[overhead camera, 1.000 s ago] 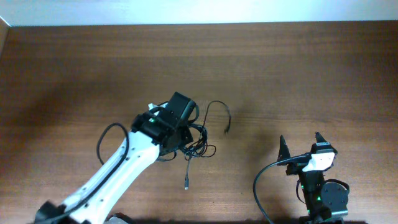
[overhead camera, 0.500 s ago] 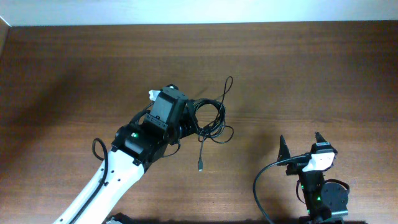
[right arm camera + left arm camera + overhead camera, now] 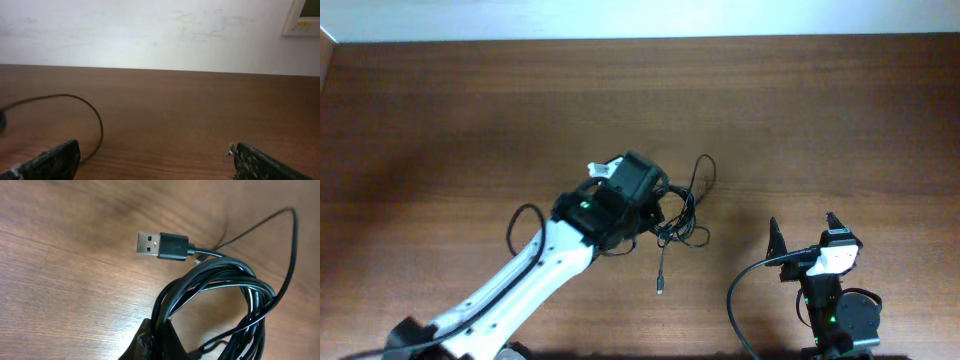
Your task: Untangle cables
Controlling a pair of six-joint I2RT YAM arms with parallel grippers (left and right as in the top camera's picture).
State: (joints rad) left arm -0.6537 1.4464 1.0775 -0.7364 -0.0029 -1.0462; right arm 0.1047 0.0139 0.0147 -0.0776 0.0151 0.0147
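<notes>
My left gripper has the cables. It will let go of them on the brown wooden table's middle [image 3: 642,219], a little way beyond the small plug.
The cables [image 3: 678,216] are a knotted bundle of thin black cords at the table's middle. My left gripper [image 3: 646,197] is shut on several strands of the cables [image 3: 215,280], pinched between its dark fingertips [image 3: 172,341] at the bottom of the left wrist view. A USB plug [image 3: 162,245] sticks out to the left of the coil. In the overhead view one strand trails down to a small plug [image 3: 661,288], and a thin loop [image 3: 705,170] arcs up to the right. My right gripper [image 3: 803,230] stands open and empty near the front right; a cable loop [image 3: 95,120] shows beyond its left finger [image 3: 50,162].
The brown wooden table [image 3: 800,110] stretches wide behind and to both sides of the bundle. A thick black cable [image 3: 745,300] curves from the right arm's base. A pale wall [image 3: 150,30] rises past the table's far edge.
My left gripper has carried the cable bundle to the right, toward the right arm, and the dangling plug has swung along with it. The right gripper has stayed put and open.
</notes>
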